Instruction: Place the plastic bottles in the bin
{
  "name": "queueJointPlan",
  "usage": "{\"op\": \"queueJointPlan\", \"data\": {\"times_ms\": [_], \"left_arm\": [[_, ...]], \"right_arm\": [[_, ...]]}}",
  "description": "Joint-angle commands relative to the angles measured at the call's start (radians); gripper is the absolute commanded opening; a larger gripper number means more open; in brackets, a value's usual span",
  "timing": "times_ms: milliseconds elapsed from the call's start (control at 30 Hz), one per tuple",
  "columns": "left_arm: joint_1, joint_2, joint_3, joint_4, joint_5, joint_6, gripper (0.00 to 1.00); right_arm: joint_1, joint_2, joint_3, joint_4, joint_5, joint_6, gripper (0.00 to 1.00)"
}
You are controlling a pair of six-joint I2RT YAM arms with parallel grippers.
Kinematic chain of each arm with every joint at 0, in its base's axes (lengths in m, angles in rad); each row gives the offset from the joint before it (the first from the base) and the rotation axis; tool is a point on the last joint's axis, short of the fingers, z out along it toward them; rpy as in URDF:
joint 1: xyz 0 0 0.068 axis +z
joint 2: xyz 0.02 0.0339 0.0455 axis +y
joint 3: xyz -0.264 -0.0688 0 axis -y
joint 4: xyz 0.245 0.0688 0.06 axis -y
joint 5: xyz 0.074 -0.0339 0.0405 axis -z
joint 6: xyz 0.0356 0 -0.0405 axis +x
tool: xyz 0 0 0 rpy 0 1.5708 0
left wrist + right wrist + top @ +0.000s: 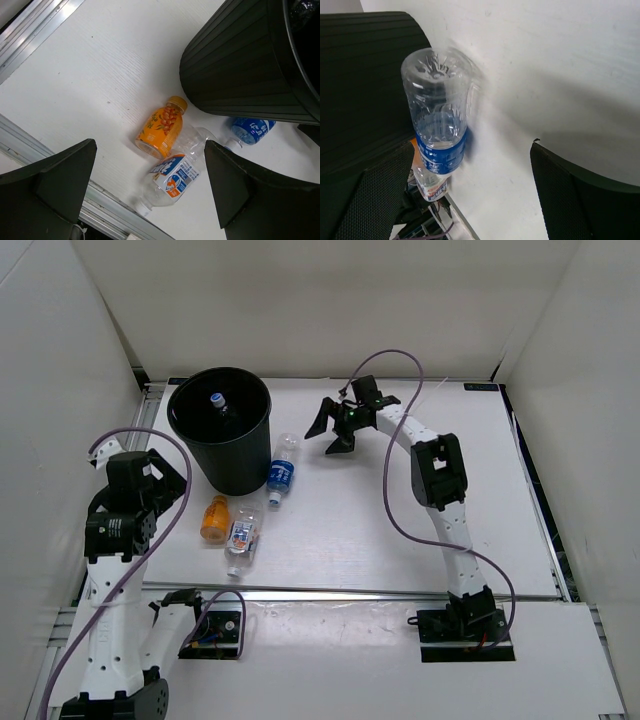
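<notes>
My left gripper is to move next. It should go to the lower half of the orange bottle (pixel 213 526) (pixel 156 135), away from the orange bottle's cap, and close there.
The black bin (pixel 222 430) stands at the back left with a plain clear bottle (pixel 217 401) inside. The blue-label bottle (pixel 282 471) lies right of the bin and shows in the right wrist view (pixel 437 127). The orange bottle (pixel 214 519) and the white-blue-red label bottle (pixel 243 535) lie in front of the bin, also in the left wrist view: orange bottle (pixel 162 127), labelled bottle (pixel 172 178). My right gripper (pixel 333 432) is open and empty, right of the blue-label bottle. My left gripper (pixel 150 200) is open and empty, above the two front bottles.
The table's metal front rail (pixel 350 592) runs just in front of the labelled bottle. White walls close the table at left, back and right. The bin wall (pixel 360 85) fills the left of the right wrist view.
</notes>
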Motion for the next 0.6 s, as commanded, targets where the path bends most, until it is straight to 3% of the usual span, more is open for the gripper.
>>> {"op": "queueJointPlan", "data": {"times_ms": [0, 567], "left_arm": [[-0.003, -0.017, 0.024, -0.007, 0.02, -0.006, 1.0], [-0.003, -0.048, -0.036, -0.099, 0.02, -0.087, 1.0]], "right_arm": [[-0.001, 0.035, 0.076, 0.066, -0.058, 0.003, 1.0], [0.097, 0.202, 0.208, 0.131, -0.155, 0.058, 1.0]]}}
